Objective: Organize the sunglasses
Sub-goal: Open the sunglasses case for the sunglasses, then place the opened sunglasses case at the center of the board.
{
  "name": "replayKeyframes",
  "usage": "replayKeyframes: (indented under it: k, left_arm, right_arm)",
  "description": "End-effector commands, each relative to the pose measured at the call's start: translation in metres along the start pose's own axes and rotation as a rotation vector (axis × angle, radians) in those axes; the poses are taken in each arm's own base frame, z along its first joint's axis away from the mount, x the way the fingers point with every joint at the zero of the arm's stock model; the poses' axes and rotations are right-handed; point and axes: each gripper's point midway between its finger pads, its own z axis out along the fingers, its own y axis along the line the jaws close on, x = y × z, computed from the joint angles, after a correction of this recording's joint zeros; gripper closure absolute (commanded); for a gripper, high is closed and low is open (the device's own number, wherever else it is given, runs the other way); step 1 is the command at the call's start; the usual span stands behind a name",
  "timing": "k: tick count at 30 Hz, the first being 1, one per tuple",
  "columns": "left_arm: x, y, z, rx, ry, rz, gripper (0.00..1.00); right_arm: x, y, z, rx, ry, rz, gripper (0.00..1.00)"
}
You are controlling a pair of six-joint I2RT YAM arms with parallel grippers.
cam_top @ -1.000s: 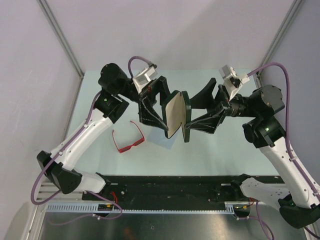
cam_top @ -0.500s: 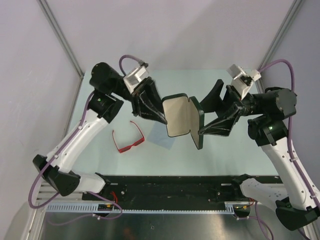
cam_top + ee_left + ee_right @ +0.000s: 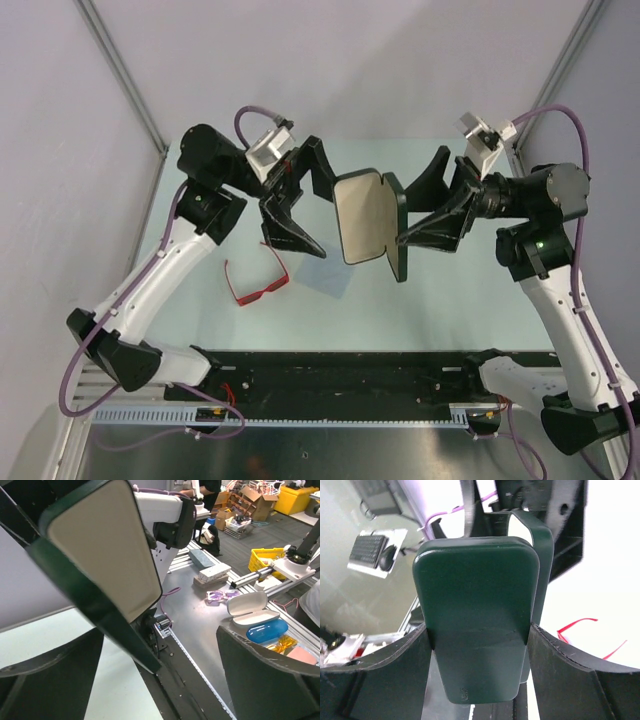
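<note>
Next, my right gripper releases the open case on the table [image 3: 389,251] next to the pale blue cloth, across from the red sunglasses. The case is still in the air over the table.
The red sunglasses [image 3: 255,283] lie on the table at left, arms unfolded; they also show in the right wrist view [image 3: 585,634]. My right gripper [image 3: 405,218] is shut on the dark green half of the open case [image 3: 398,238] and holds it in the air over the table's middle. The jaws pinch its sides in the right wrist view [image 3: 477,670]. The case's lid with its beige lining [image 3: 362,218] faces my left gripper [image 3: 328,220]. That gripper is wide open and empty beside the lid [image 3: 100,545].
A pale blue cloth [image 3: 322,276] lies flat on the table below the held case, just right of the sunglasses. The black base rail [image 3: 340,375] runs along the near edge. The enclosure's walls stand close on both sides.
The case has swung open wider. My left gripper has let go of the lid and spread its jaws wide. The right gripper has moved the case slightly right.
</note>
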Motion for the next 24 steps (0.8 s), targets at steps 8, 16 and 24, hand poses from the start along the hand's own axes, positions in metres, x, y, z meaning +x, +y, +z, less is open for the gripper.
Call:
replayKeyframes:
  k: [8,16,24]
  left_arm:
    - [-0.002,0.053,-0.053,-0.304,-0.083,-0.070,0.00]
    - [0.032,0.103,-0.121,-0.672,-0.235,-0.266,0.00]
    - [0.073,0.106,-0.126,-0.708,-0.249,-0.395,0.00]
  right_arm:
    - [0.001,-0.069,-0.025,0.363,-0.041,0.144,1.00]
    - [0.054,-0.145,-0.044,0.587,0.084,0.349,1.00]
    - [0.127,-0.199,-0.062,0.644,0.262,0.534,1.00]
